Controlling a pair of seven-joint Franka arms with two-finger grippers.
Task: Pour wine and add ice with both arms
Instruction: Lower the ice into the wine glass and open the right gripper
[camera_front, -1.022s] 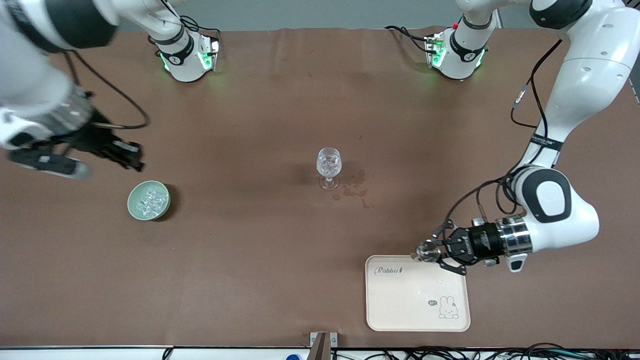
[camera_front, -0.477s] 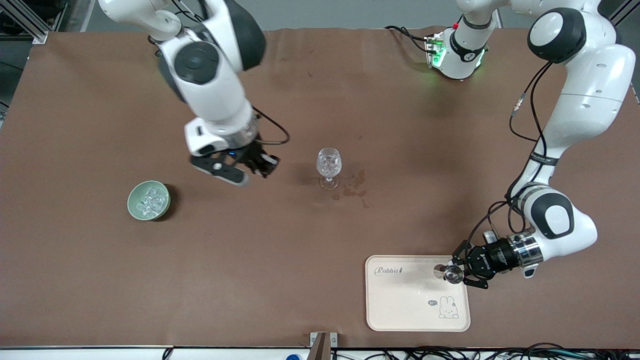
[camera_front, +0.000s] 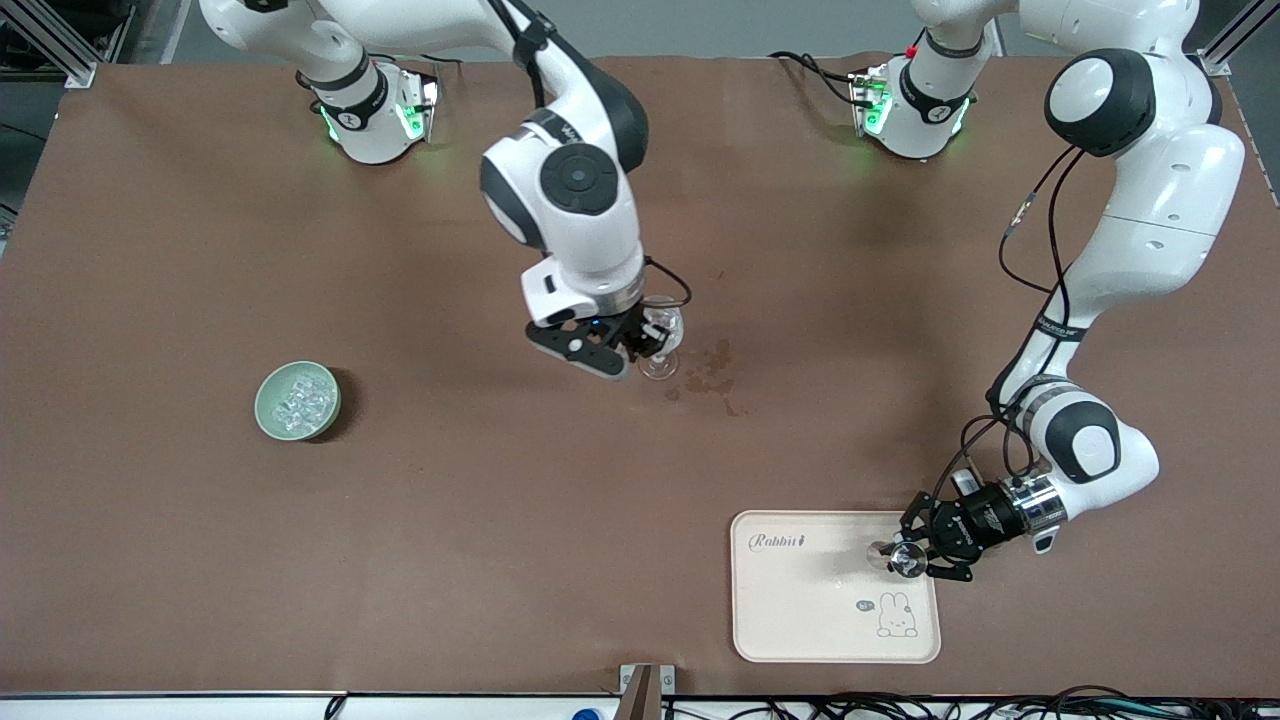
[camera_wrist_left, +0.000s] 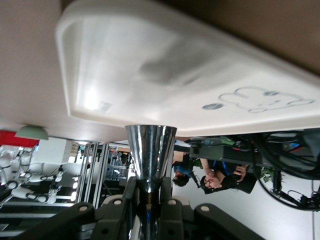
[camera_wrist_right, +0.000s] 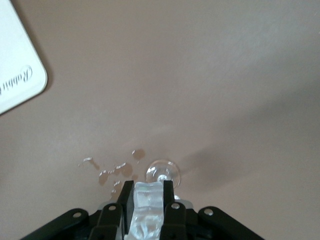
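Next, my right gripper lets go of the ice cube in the bowl of the clear stemmed glass (camera_front: 662, 330) (camera_wrist_right: 153, 210) by the wet stains.
A clear stemmed glass (camera_front: 662, 345) stands mid-table with ice in its bowl. My right gripper (camera_front: 648, 342) is over the glass, shut on one clear ice cube (camera_wrist_right: 147, 202). The glass's foot (camera_wrist_right: 163, 172) shows just past the fingertips in the right wrist view. A pale green bowl (camera_front: 297, 401) holding several ice cubes (camera_front: 303, 397) sits toward the right arm's end. My left gripper (camera_front: 918, 553) is shut on a small shiny metal cup (camera_front: 904, 555) low over the cream tray (camera_front: 800, 610). In the left wrist view, the cup (camera_wrist_left: 150, 145) points at the tray (camera_wrist_left: 200, 60).
Dark wet stains (camera_front: 712, 380) lie on the brown table beside the glass, toward the left arm's end; they also show as droplets (camera_wrist_right: 112, 170) in the right wrist view. The tray lies near the table's front edge. The tray's corner (camera_wrist_right: 15, 70) shows in the right wrist view.
My right arm swung from the bowl's end of the table to over the glass, carrying an ice cube. My left gripper moved the metal cup along the tray toward the left arm's end.
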